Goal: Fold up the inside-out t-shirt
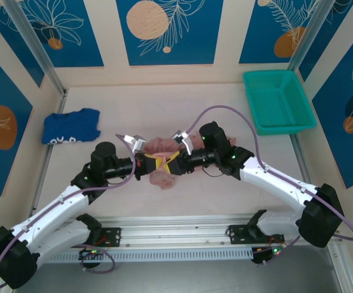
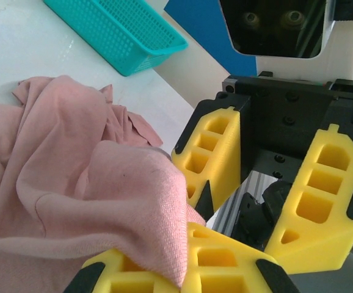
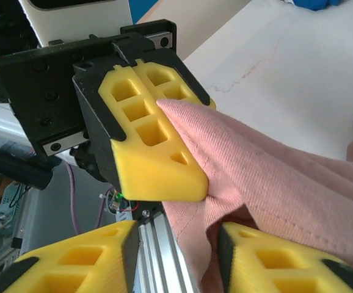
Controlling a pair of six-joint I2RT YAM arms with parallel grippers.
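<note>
The t-shirt is crumpled and my left gripper grips a fold above the t-shirt's hemmed edge, so my right gripper should grab that edge (image 3: 189, 235) before my left gripper opens.
The inside-out t-shirt (image 1: 158, 146) is a crumpled dusty-pink heap at the middle of the table, with a lobe hanging toward the near side. My left gripper (image 1: 147, 163) is shut on a fold of the t-shirt (image 2: 72, 183); its yellow fingers (image 2: 225, 262) pinch the cloth tight. My right gripper (image 1: 171, 162) faces it tip to tip and stands open. In the right wrist view a hemmed edge of the t-shirt (image 3: 274, 177) hangs down between the right gripper (image 3: 176, 256) jaws, which stand apart. The left gripper's closed fingers (image 3: 152, 146) clamp the cloth just above.
A teal mesh basket (image 1: 278, 101) stands at the back right, also in the left wrist view as the basket (image 2: 118, 33). A royal-blue garment (image 1: 71, 127) lies at the back left. An aluminium rail (image 1: 176, 235) runs along the near table edge.
</note>
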